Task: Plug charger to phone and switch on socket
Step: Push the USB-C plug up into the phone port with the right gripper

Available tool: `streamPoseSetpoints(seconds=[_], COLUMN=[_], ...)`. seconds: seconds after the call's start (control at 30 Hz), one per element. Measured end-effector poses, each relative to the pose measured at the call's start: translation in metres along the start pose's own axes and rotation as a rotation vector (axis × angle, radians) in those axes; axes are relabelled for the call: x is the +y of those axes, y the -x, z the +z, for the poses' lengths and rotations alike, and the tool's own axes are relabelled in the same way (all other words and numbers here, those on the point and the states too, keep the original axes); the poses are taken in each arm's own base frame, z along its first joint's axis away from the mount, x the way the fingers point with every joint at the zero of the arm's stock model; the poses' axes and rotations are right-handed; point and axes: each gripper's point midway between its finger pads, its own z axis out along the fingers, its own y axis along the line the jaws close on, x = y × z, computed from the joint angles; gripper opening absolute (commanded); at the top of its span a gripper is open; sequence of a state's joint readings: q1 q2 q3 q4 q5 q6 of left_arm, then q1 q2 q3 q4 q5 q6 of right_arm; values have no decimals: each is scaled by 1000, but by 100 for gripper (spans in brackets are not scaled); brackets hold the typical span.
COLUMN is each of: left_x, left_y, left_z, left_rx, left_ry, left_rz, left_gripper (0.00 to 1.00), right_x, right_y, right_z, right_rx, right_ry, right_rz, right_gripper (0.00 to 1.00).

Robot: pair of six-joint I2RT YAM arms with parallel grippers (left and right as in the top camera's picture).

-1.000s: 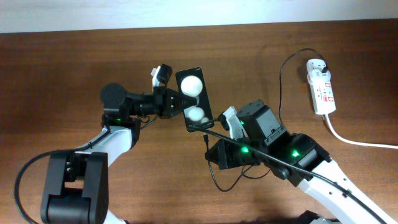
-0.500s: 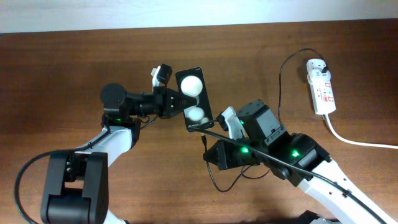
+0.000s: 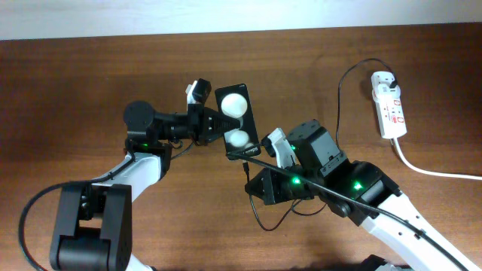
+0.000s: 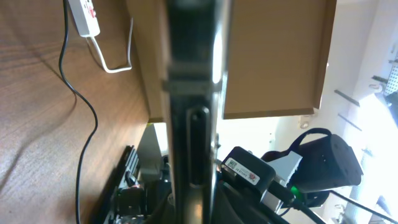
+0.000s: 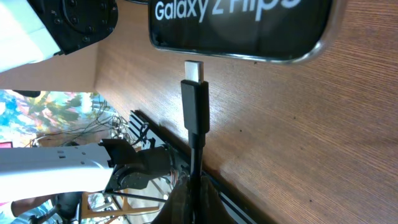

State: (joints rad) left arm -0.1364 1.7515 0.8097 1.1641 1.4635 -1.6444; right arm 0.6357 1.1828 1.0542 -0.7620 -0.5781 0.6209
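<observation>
The robot's left gripper needs to let go of the black phone flat on the wooden table [image 3: 260, 135] to the left of the white power strip.
The black phone [image 3: 236, 120] with two white round spots is held tilted above the table by my left gripper [image 3: 213, 124], which is shut on its left edge. In the left wrist view the phone's edge [image 4: 193, 112] fills the centre. My right gripper [image 3: 261, 184] is shut on the charger cable [image 5: 194, 162] just behind its connector. The silver connector tip [image 5: 194, 70] points at the phone's bottom edge [image 5: 242, 28], a small gap below it. The cable [image 3: 340, 98] runs to a black plug in the white socket strip [image 3: 390, 105] at the right.
The socket's thick white cord [image 3: 429, 169] trails off to the right edge. A loop of black cable [image 3: 263, 218] lies on the wooden table below my right gripper. The socket and cable also show in the left wrist view [image 4: 84, 15].
The phone and my left gripper have shifted slightly right, towards the connector. My right gripper has barely moved.
</observation>
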Motion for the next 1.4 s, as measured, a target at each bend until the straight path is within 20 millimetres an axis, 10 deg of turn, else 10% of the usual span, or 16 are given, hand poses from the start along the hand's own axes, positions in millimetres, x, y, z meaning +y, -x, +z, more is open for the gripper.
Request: streamPoseSetpoints(seconds=[1.4], left_x=[-20], left_y=[-1], left_z=[2], left_rx=[-8], left_ry=[-27], left_rz=[104], left_gripper=[0], right_x=[3], right_y=[21], right_z=[5], right_rx=[-104], right_ry=[-5], right_rz=[-99], right_gripper=[4])
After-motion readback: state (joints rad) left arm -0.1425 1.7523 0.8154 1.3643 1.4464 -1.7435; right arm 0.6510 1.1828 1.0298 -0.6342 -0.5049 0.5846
